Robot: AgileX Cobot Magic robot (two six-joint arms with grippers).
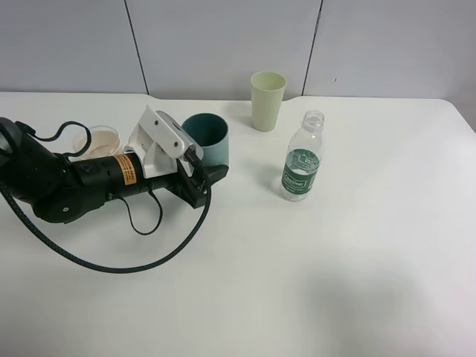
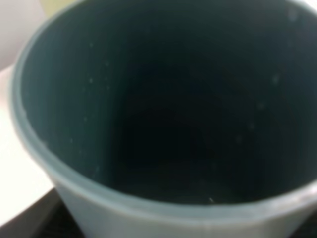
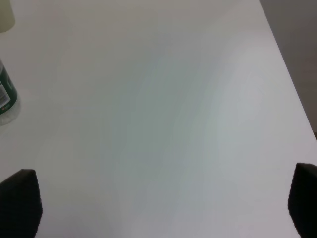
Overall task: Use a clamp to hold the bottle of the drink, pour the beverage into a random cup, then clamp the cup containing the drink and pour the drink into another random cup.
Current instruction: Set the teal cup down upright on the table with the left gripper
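The robot's left gripper will set the teal cup down on the white table straight (image 1: 208, 198) below its fingertips, across from the bottle.
A clear bottle (image 1: 302, 158) with a green label stands uncapped right of centre; its edge also shows in the right wrist view (image 3: 6, 96). A teal cup (image 1: 208, 138) is held upright above the table, left of it. My left gripper (image 1: 207, 175) is around the cup's lower part, one finger in front and the other hidden behind. The left wrist view is filled by the cup's dark inside (image 2: 168, 114), which looks empty. A pale green cup (image 1: 268, 100) stands at the back. My right gripper (image 3: 158, 208) is open and empty over bare table, right of the bottle, out of the exterior view.
A blue and white cup (image 1: 99, 139) sits behind my left arm. The arm's black cable (image 1: 134, 264) loops over the table in front. The white table's (image 1: 357, 282) right edge (image 3: 290, 89) runs close to my right gripper.
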